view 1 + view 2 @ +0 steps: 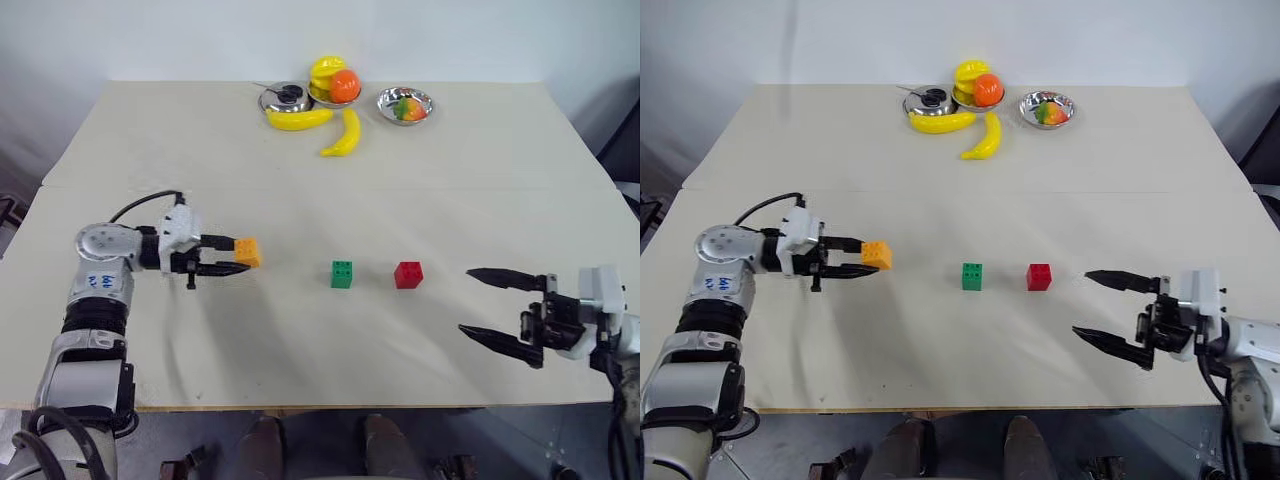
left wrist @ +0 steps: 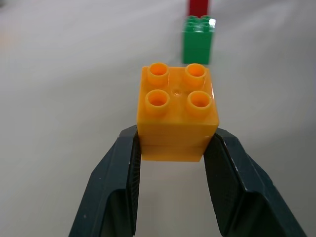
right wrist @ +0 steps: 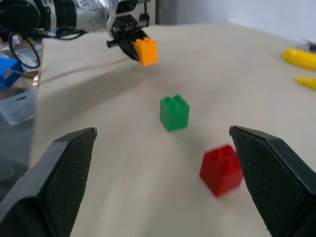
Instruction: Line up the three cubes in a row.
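My left gripper is to let go of the orange-yellow cube on the bare table (image 1: 286,271) next to the green cube, opposite the red cube.
My left gripper (image 1: 238,258) is shut on the orange-yellow cube (image 1: 248,251), held just above the table at the left. Its two black fingers (image 2: 121,177) clamp the cube's sides, studs facing up. The green cube (image 1: 342,274) stands on the table near the middle. Close to its right stands the red cube (image 1: 408,274), studs up too. Both sit in line beyond the held cube (image 2: 177,116) in the left wrist view. My right gripper (image 1: 478,300) hangs open at the right, pointing toward the red cube (image 3: 222,169), nothing between its fingers.
At the table's far edge stand metal bowls (image 1: 405,105) with round fruit, and two yellow bananas (image 1: 343,132) lie beside them. The table's front edge (image 1: 320,405) runs just below both arms.
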Robot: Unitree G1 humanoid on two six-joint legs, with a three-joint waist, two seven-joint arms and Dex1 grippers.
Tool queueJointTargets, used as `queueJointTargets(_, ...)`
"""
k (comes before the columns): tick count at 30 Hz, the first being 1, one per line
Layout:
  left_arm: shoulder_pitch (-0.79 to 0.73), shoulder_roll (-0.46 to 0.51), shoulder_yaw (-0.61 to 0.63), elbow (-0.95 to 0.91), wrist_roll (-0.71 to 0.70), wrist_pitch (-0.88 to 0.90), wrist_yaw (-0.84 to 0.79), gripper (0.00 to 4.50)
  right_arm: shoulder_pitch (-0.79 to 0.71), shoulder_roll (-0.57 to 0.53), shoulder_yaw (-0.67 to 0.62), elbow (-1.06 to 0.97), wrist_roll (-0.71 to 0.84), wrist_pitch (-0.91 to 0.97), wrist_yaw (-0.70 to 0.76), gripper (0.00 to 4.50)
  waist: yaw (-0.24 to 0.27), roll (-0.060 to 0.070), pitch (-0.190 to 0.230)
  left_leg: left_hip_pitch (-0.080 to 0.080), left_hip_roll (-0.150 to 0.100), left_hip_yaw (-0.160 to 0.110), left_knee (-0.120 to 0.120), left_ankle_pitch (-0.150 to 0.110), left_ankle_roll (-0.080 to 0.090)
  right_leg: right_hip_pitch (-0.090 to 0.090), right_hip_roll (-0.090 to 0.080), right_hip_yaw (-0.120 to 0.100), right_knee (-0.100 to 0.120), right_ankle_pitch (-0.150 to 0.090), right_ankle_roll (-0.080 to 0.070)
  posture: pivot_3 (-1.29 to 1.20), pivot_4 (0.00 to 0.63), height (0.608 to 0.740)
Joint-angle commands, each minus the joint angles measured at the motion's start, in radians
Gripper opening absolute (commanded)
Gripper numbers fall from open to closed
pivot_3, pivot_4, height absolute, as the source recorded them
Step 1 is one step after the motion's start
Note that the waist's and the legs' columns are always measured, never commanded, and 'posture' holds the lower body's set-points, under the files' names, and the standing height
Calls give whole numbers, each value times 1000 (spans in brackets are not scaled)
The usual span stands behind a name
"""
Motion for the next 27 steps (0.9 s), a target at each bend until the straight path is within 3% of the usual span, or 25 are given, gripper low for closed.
queueJointTargets(1, -64, -41, -70, 120, 62, -79, -75, 1469, 37, -23, -59, -41, 31, 21, 9, 4500, 2, 0, 0, 0, 0, 0, 1, 0, 0, 0, 0, 0, 0, 0, 0, 0, 150, 740)
queueJointTargets(11, -195, -142, -109, 336, 126, -144, -9, 1469, 108, 20, -74, -161, 56, 47, -69, 4500, 6, -1, 0, 0, 0, 0, 1, 0, 0, 0, 0, 0, 0, 0, 0, 0, 150, 740)
queueJointTargets(27, -228, -148, -87, 410, 159, -118, 60, 1469, 114, 48, -42, -201, 59, 52, -114, 4500, 5, -1, 0, 0, 0, -1, 2, 0, 0, 1, 0, 0, 2, 0, 0, 0, 150, 740)
